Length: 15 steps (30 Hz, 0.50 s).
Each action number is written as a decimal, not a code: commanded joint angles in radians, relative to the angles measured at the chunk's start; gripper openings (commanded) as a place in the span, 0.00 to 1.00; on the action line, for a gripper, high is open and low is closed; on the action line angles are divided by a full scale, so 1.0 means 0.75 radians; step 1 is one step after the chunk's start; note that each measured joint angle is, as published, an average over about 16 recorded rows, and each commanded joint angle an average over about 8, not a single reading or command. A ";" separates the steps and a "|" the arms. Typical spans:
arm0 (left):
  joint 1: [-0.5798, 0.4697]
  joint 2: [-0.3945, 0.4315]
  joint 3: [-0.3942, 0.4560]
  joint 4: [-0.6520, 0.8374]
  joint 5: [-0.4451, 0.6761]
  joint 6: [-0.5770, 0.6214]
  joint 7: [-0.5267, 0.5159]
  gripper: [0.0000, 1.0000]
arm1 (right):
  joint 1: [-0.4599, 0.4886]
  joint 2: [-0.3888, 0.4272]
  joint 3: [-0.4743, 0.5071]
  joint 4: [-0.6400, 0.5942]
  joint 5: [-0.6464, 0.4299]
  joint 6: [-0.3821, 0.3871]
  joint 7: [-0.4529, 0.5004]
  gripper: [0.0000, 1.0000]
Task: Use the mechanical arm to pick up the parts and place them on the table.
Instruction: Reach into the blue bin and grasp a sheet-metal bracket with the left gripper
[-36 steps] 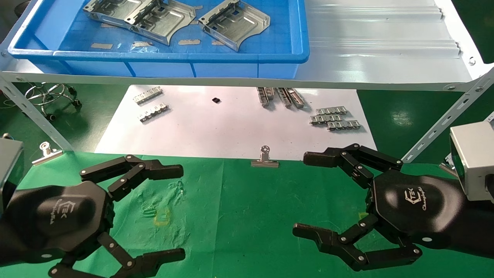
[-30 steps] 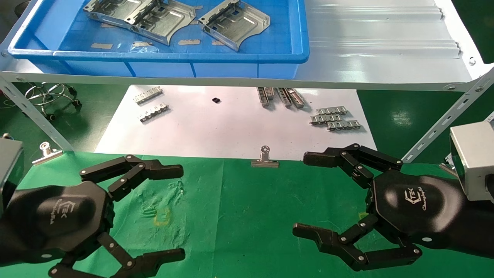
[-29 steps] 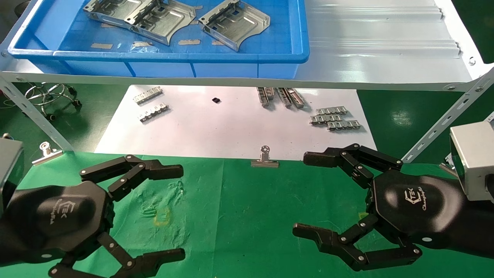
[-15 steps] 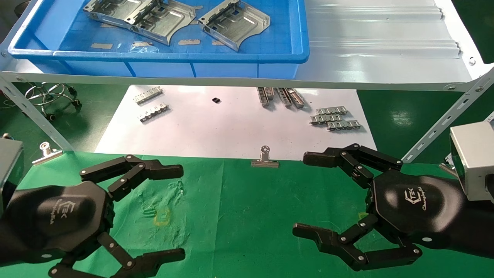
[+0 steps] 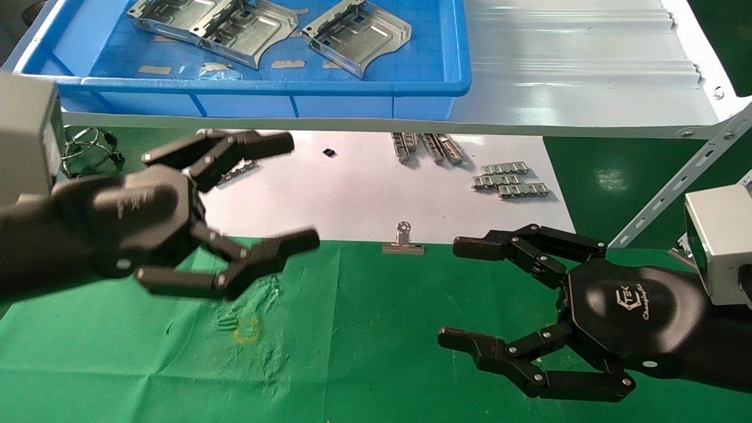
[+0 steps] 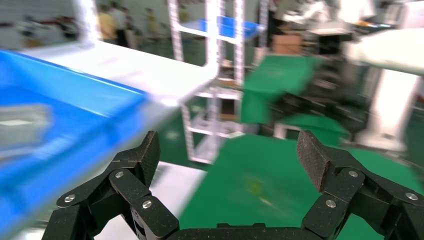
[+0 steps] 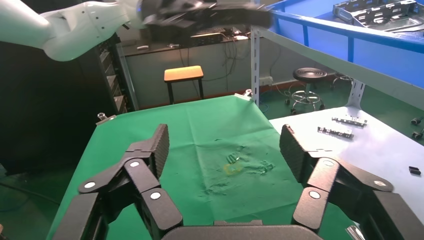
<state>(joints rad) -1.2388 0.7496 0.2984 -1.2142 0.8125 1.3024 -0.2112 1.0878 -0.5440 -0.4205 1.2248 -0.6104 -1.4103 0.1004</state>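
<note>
Next, I move my left gripper to the silver part lying apart in the blue tray and close on its raised straight edge (image 5: 332, 17).
Three shiny silver parts (image 5: 356, 35) (image 5: 247, 29) (image 5: 164, 14) lie in a blue tray (image 5: 276, 88) on the shelf; the right wrist view also catches the parts (image 7: 380, 10). My left gripper (image 5: 299, 189) (image 6: 230, 155) hangs open and empty in the air, just below the shelf's front edge, over the seam between the white sheet and the table (image 5: 364, 329). My right gripper (image 5: 453, 294) (image 7: 225, 145) is open and empty low over the green table (image 7: 165, 130), at the right. A yellow mark (image 5: 247, 330) (image 7: 232, 168) sits on the wrinkled cloth just in front of the left hand.
The pale grey shelf (image 5: 587, 76) overhangs a white sheet (image 5: 352, 200) carrying small toothed strips (image 5: 510, 179). A binder clip (image 5: 403, 241) holds the cloth's far edge. A slanted shelf strut (image 5: 675, 182) runs beside my right arm.
My left gripper has risen from low over the cloth and moved forward toward the shelf, still open. The right gripper has stayed in place.
</note>
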 commanded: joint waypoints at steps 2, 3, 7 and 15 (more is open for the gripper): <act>-0.073 0.053 0.015 0.046 0.047 -0.068 -0.007 1.00 | 0.000 0.000 0.000 0.000 0.000 0.000 0.000 0.00; -0.105 0.076 0.025 0.073 0.071 -0.091 -0.007 1.00 | 0.000 0.000 0.000 0.000 0.000 0.000 0.000 0.00; -0.241 0.168 0.074 0.200 0.177 -0.164 0.005 1.00 | 0.000 0.000 0.000 0.000 0.000 0.000 0.000 0.00; -0.551 0.356 0.195 0.587 0.413 -0.238 0.094 1.00 | 0.000 0.000 0.000 0.000 0.000 0.000 0.000 0.00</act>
<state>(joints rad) -1.6466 1.0179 0.4378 -0.7658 1.1109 1.1206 -0.1326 1.0878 -0.5440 -0.4205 1.2248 -0.6104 -1.4103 0.1004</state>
